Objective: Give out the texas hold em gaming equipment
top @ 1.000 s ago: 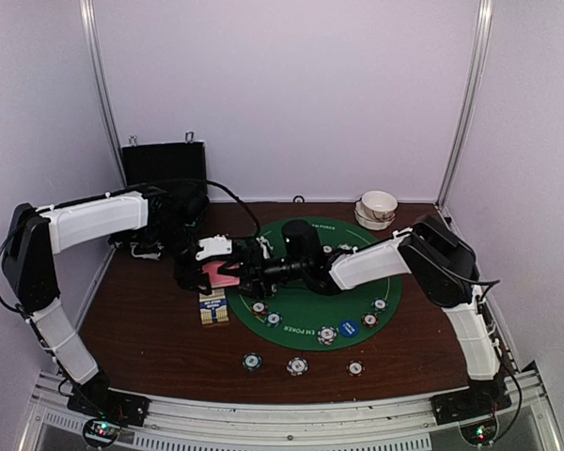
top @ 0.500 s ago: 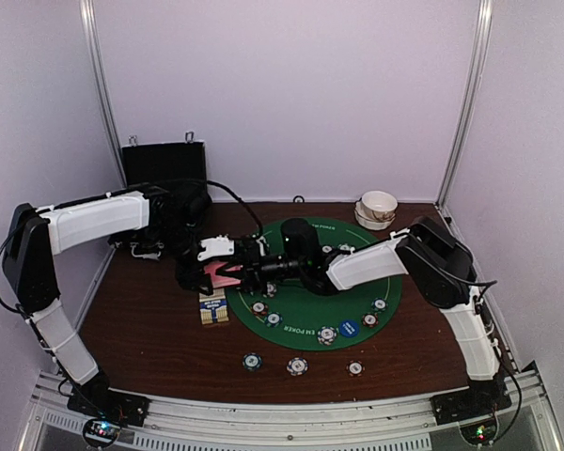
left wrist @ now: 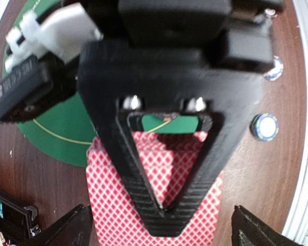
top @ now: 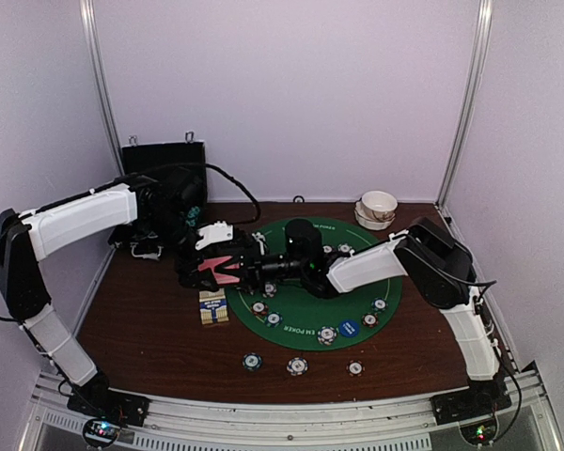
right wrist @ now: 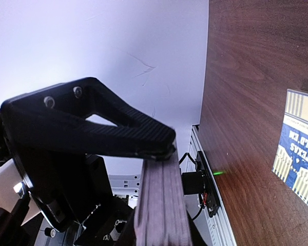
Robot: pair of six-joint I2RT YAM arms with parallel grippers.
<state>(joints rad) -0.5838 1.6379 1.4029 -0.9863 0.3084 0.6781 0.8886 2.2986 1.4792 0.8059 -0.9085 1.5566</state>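
Note:
My left gripper needs to close on its side edges [left wrist: 216, 218] before my right gripper moves away, as the deck of playing cards sits loose between my left gripper's open fingers.
A deck of pink-backed playing cards [top: 222, 270] hangs above the table at the left rim of the green mat [top: 310, 310]. My right gripper [top: 238, 271] is shut on it. In the right wrist view the upper finger [right wrist: 92, 123] is my open left gripper's, not pressing on the deck [right wrist: 161, 205]. In the left wrist view a black triangular finger [left wrist: 167, 169] of the right gripper lies across the red diamond card backs [left wrist: 113, 205]. My left gripper [top: 205, 265] stands open around the deck, its fingertips [left wrist: 66, 230] wide apart and not touching it. Several poker chips [top: 297, 365] and a blue disc [top: 349, 329] lie on and near the mat.
A Texas Hold'em card box [top: 213, 306] lies below the grippers and shows in the right wrist view as well, card box [right wrist: 297, 148]. A black hard case [top: 164, 169] stands at the back left. Stacked white bowls [top: 378, 207] sit at the back right.
My left gripper has let go of the deck and opened wide, and its arm has drawn back a little. My right gripper has shut on the deck.

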